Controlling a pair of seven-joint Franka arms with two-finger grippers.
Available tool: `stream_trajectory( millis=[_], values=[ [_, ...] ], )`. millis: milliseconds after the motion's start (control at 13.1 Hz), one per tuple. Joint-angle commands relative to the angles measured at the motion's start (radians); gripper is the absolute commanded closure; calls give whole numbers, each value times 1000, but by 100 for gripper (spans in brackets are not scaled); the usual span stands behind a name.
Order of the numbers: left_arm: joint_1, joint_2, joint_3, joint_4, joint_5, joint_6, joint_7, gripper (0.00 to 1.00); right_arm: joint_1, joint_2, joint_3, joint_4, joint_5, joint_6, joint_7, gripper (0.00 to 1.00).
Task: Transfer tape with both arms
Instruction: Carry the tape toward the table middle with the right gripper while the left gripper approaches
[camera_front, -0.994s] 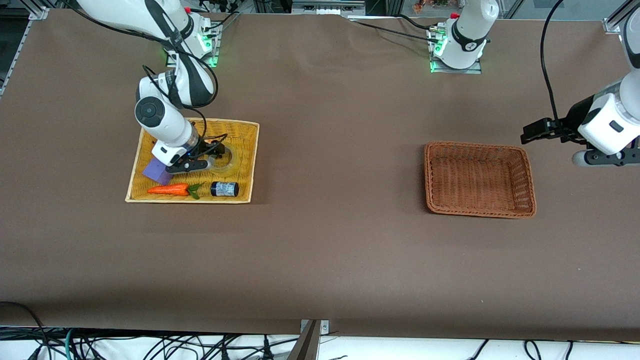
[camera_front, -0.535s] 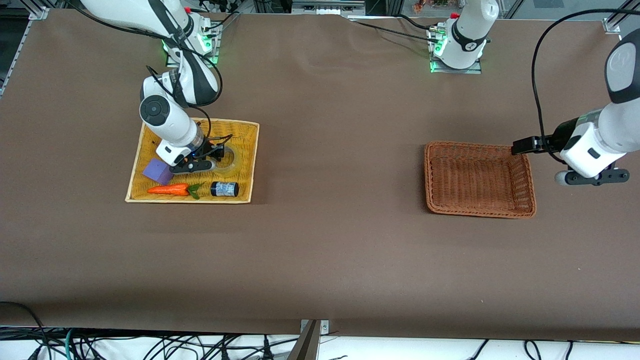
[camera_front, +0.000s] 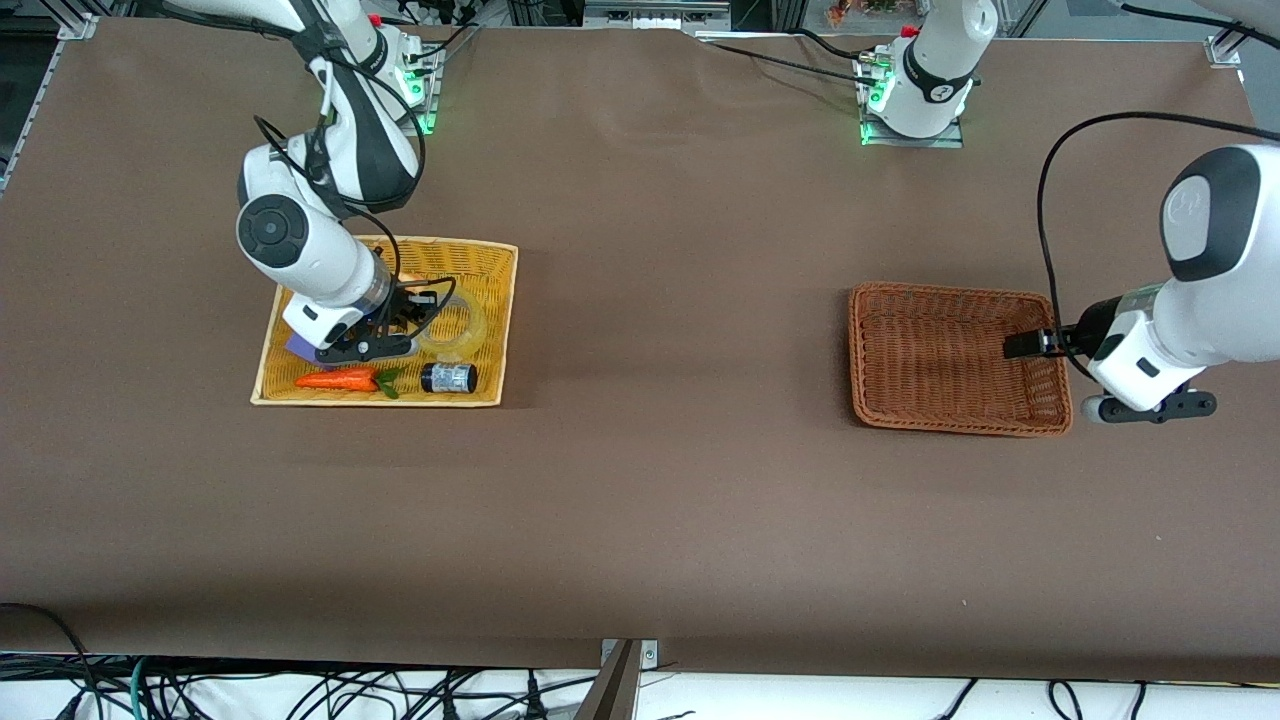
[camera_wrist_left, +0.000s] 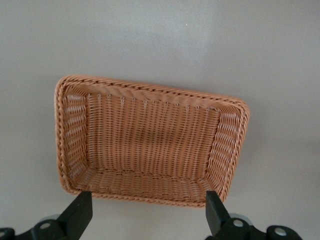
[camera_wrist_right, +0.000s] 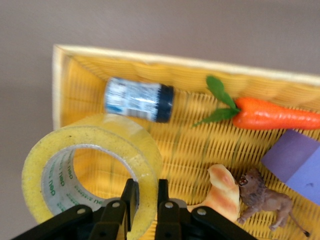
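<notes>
Next, my right gripper releases the tape on the table (camera_front: 708, 328) between the yellow tray and the brown basket, closer to the basket. The tape is now just over the yellow tray.
The tape (camera_wrist_right: 85, 150), a yellowish ring with a pale grey core, is clamped by its wall between the fingers of my right gripper (camera_wrist_right: 145, 192). In the front view the right gripper (camera_front: 420, 316) holds the tape (camera_front: 464, 328) just over the yellow wicker tray (camera_front: 505, 300). My left gripper (camera_wrist_left: 147, 212) is open and empty, and sits over the end of the brown wicker basket (camera_wrist_left: 150, 140) that is toward the left arm. In the front view the left gripper (camera_front: 1025, 345) is at the basket's (camera_front: 950, 360) rim.
In the yellow tray (camera_wrist_right: 150, 62) lie a dark jar (camera_wrist_right: 140, 99), a toy carrot (camera_wrist_right: 272, 114), a purple block (camera_wrist_right: 295, 160), a small lion figure (camera_wrist_right: 265, 200) and a bread-like toy (camera_wrist_right: 223, 187). The jar (camera_front: 449, 378) and carrot (camera_front: 340, 379) lie along the tray's edge nearest the front camera.
The right arm has shifted and risen a little with the tape held. The left arm has swung in from the table's end, and its gripper now reaches the brown basket's rim.
</notes>
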Motion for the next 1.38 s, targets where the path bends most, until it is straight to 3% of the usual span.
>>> stream_trajectory(
  millis=[0,306,535,765,918,1071,1224,1300],
  values=[
    [-8,36,3,20,-18,27,17,0,31,16,57,96,4,-62,97,100],
    [-26,78,-14,20,-24,62,4,0,244,152,59,249,2,-56,408,100],
    [-49,92,-19,20,-26,75,3,0,388,345,57,458,-43,-50,693,100],
    [-65,95,-52,10,-27,101,-22,0,510,549,57,660,-148,17,960,100],
    [-26,107,-132,-3,-20,142,-94,0,538,602,57,670,-159,113,1028,100],
    [49,118,-242,-47,-11,206,-135,0,538,610,57,669,-157,124,1032,100],
    [60,115,-270,-92,-11,254,-141,0,539,625,57,665,-157,133,1035,100],
    [60,115,-280,-96,-11,254,-154,0,539,627,57,662,-156,144,1035,83]
  ],
)
